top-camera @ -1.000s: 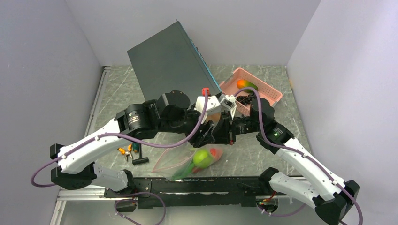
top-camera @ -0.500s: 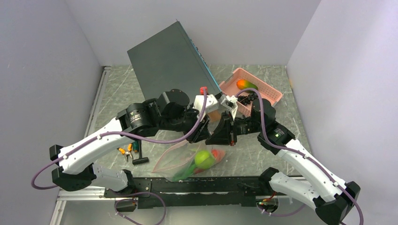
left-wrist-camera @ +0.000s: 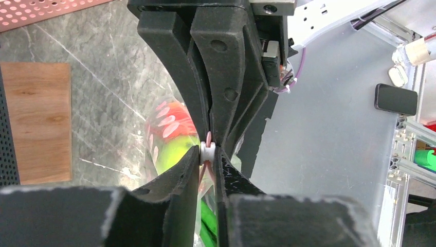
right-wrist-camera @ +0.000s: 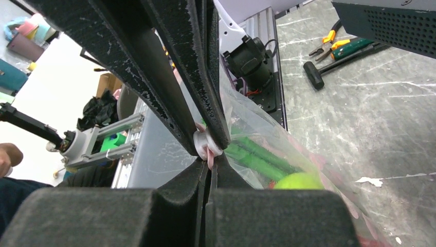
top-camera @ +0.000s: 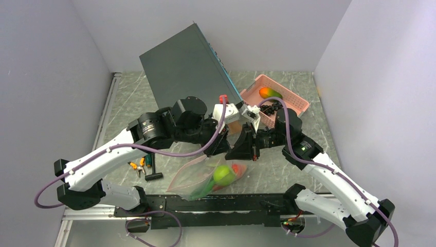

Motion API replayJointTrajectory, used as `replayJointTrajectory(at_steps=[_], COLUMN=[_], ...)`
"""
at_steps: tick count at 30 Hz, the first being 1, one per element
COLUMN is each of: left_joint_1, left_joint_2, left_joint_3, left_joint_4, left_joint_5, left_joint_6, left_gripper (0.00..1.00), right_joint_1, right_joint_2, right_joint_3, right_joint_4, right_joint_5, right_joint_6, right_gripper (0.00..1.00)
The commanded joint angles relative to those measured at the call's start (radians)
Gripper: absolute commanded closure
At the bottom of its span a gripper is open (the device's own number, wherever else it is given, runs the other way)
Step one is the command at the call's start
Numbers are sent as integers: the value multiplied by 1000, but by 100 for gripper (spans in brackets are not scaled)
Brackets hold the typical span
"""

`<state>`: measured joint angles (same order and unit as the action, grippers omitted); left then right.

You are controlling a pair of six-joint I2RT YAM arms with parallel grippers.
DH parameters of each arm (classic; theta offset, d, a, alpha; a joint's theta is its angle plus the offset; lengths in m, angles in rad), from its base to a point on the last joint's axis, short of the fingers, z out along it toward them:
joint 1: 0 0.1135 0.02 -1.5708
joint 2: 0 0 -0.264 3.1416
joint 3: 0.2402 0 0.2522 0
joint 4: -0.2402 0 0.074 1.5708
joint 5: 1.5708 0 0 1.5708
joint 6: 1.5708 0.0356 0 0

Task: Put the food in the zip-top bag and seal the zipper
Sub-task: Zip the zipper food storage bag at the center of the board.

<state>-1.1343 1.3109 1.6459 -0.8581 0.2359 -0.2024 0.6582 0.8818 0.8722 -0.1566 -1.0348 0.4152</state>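
Note:
The right gripper's fingers crowd the white slider in the left gripper, so next the right gripper opens and takes the zipper strip [right-wrist-camera: 210, 158] farther from the slider.
The zip-top bag [top-camera: 191, 177] lies near the table's front edge, its mouth lifted between both grippers. Inside it are a lime-green fruit [top-camera: 222, 174], a red piece [top-camera: 237, 168] and green pods [top-camera: 201, 190]. In the left wrist view my left gripper [left-wrist-camera: 207, 153] is shut on the white slider [left-wrist-camera: 207, 150] of the zipper. Facing it tip to tip, my right gripper [right-wrist-camera: 209, 165] is shut on the pink zipper strip [right-wrist-camera: 211, 160] beside the slider. A mango [top-camera: 269, 92] and black grapes [top-camera: 267, 109] lie in the pink basket [top-camera: 298, 105].
A large dark box [top-camera: 187, 69] leans at the back, just behind the left arm. Small orange-and-black hand tools [top-camera: 141, 166] and a black hammer-shaped tool [top-camera: 153, 176] lie left of the bag. A wooden block [left-wrist-camera: 36, 121] lies on the table below the grippers.
The left gripper's jaws have closed onto the zipper's white slider. Both grippers have stayed at about the same height, and so has the bag's mouth.

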Motion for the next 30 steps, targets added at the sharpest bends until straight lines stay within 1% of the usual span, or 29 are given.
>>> replayJointTrajectory(at_steps=[1,4,8,12,15,19,26,30], left_joint_1=[2,2,2,3,9,41,137,140], left_joint_2=[-9,-15,-38,-52,-52,-58,-149,-196], left_joint_3=[9,-3,-38,-56,-62,-105,-219,-243], left_joint_4=[56,52,60,31,4,2,63,97], left_joint_5=[58,45,7,-32,-54,-8,109,152], left_joint_6=[6,4,-33,-66,-74,-71,-82,-105], left_gripper=[87,100,100,100,100,100,100,100], right_joint_1=[4,4,5,7,5,6,5,4], right_joint_2=[-15,-26,-41,-64,-100,-143,-220,-217], right_joint_3=[20,8,-25,-76,-172,-247,-258,-258], right_joint_4=[64,87,149,253,428,572,503,488], right_joint_5=[-7,11,86,169,212,245,324,327], right_joint_6=[6,21,114,223,347,452,399,387], right_gripper=[100,100,100,100,100,100,100,100])
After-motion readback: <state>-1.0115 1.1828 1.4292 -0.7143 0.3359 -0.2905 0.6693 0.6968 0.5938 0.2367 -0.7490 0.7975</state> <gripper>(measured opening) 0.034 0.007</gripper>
